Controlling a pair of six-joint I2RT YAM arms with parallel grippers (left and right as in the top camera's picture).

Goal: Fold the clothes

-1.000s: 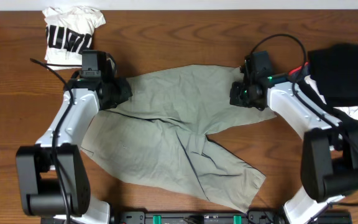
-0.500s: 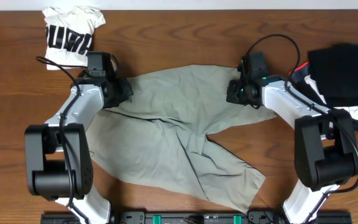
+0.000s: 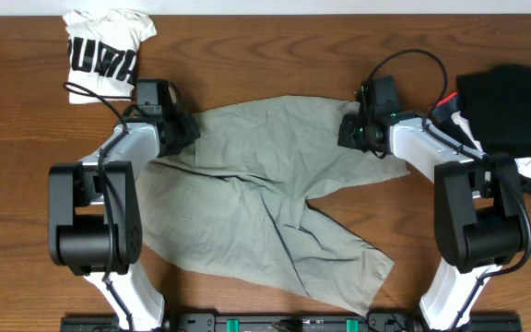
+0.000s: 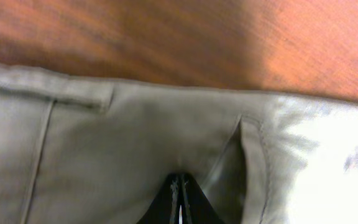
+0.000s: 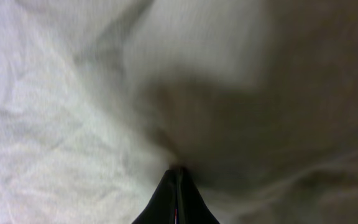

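Observation:
I will let go of the khaki shorts' corner, now by the waistband seam, with my left gripper on the bare wood point(image 3: 190, 89) between the waistband and the back edge of the table.
The pale khaki shorts point(image 3: 265, 198) lie spread across the middle of the table, waistband at the left, one leg reaching to the front right. My left gripper point(image 3: 184, 132) sits at the shorts' back left corner and is shut on the fabric by the waistband seam point(image 4: 180, 186). My right gripper point(image 3: 347, 132) sits at the back right corner and is shut on the cloth point(image 5: 178, 177). Both wrist views show khaki cloth at close range, the left one with bare wooden table across its top.
A white printed tee point(image 3: 104, 51) lies folded at the back left. A black garment point(image 3: 510, 111) with other items is piled at the right edge. Bare wooden table point(image 3: 26, 175) surrounds the shorts.
Both arms have swung their elbows inward toward the table middle. The grippers stay pinched at the shorts' back corners, shifted slightly. The shorts lie as before.

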